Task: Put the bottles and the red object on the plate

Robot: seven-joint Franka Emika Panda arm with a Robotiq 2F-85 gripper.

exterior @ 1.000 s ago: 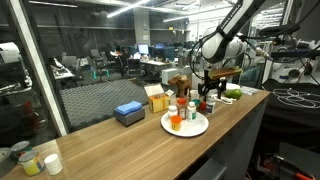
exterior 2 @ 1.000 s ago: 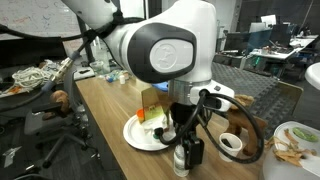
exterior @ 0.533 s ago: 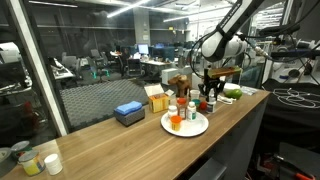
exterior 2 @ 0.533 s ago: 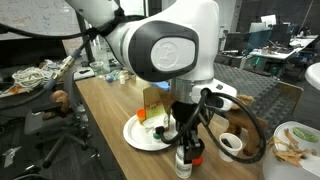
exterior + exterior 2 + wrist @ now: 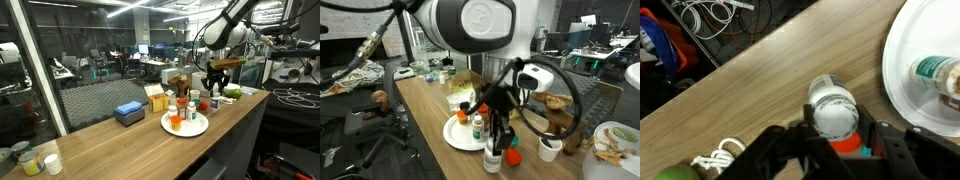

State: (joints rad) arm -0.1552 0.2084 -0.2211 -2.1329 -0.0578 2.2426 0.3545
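Next, I release the white-capped bottle on the plate [image 5: 185, 124] between the orange container and green-labelled bottle.
My gripper [image 5: 833, 126] is shut on a white-capped bottle [image 5: 832, 107], which I see from above in the wrist view. It hangs over the wood table just beside the white plate [image 5: 908, 45]. The red object [image 5: 845, 144] shows on the table beside the held bottle. In an exterior view the gripper [image 5: 497, 143] holds the bottle [image 5: 492, 159] upright near the plate [image 5: 460, 139], with the red object [image 5: 513, 157] next to it. A green-labelled bottle [image 5: 937, 72] and others [image 5: 181, 112] stand on the plate [image 5: 197, 127].
A blue box [image 5: 129, 113] and a cardboard box [image 5: 157, 99] stand behind the plate. A white cup [image 5: 549, 148] sits close to the red object. A green item [image 5: 232, 93] lies at the table's end, and cans [image 5: 30, 160] at the opposite end.
The jaws closed on the white-capped bottle. The arm then rose with it, uncovering the red object beside it.
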